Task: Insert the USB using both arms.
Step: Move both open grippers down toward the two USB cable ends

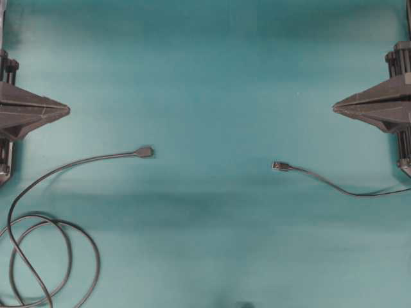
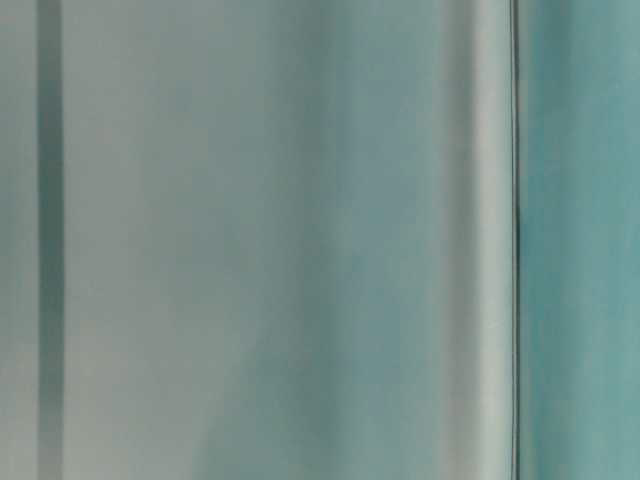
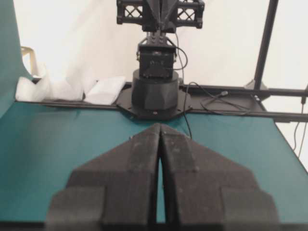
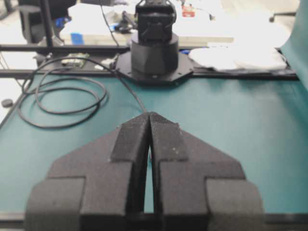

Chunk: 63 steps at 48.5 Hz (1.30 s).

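Next, I close my right gripper on the dark body of the USB (image 1: 284,167), between its silvery tip and its thin cable.
The USB (image 1: 280,166), a small dark plug with a silvery tip, lies on the green table (image 1: 212,90) right of centre, its thin dark cable (image 1: 347,190) running off the right edge. A thicker grey cable's socket end (image 1: 144,152) lies left of centre, facing the plug, with a wide gap between them. My left gripper (image 1: 66,111) rests at the left edge, shut and empty. My right gripper (image 1: 336,104) rests at the right edge, also shut and empty. In the wrist views each pair of fingertips (image 3: 160,127) (image 4: 149,115) meets with nothing between; the USB is hidden there.
The grey cable (image 1: 45,263) coils in loops at the table's front left. In the right wrist view the loops (image 4: 62,101) lie beside the opposite arm's base (image 4: 154,53). The table-level view is a blur of pale vertical bands.
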Tool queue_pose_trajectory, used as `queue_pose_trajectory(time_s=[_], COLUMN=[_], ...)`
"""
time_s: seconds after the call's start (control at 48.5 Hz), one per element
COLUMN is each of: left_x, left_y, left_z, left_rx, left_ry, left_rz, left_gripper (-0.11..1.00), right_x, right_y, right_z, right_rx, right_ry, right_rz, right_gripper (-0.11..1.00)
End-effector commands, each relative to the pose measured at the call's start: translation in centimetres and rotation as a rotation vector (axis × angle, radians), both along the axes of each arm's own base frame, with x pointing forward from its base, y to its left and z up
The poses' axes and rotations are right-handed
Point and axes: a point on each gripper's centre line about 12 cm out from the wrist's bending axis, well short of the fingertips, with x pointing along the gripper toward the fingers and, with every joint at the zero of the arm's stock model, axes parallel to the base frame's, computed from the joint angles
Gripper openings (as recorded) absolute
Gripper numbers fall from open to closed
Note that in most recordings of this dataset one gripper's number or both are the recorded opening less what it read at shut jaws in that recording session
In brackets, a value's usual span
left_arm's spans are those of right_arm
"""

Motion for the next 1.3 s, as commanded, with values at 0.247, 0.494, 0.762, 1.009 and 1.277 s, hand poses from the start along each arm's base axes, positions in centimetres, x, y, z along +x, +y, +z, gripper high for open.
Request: queue_pose_trajectory(time_s=[0.247,0.494,0.762,1.009,1.277], left_x=[0.5,1.5,2.6,2.2,1.8], left_y=[-0.2,-0.2,-0.2,-0.2,-0.2], left_z=[0.2,-1.4,-4.3,-5.7,-7.6], left_rx=[-0.001,-0.024,-0.080,-0.100,-0.118], left_ry=[0.080,0.259,0.417,0.480,0.628], left_rz=[-0.009,-0.007,0.003,0.009,0.022], left_gripper=[-0.01,-0.01,0.00,0.46,0.79], right_x=[0.4,0.9,1.5,1.6,1.4], right_y=[0.2,0.2,0.1,0.2,0.1], right_z=[-0.7,-1.9,-4.0,-4.6,-5.6], right_rx=[0.000,0.036,0.141,0.194,0.193], right_ry=[0.112,0.275,0.427,0.456,0.541], right_rz=[0.009,0.005,-0.016,-0.025,-0.035], right_gripper=[0.00,0.00,0.00,0.00,0.00])
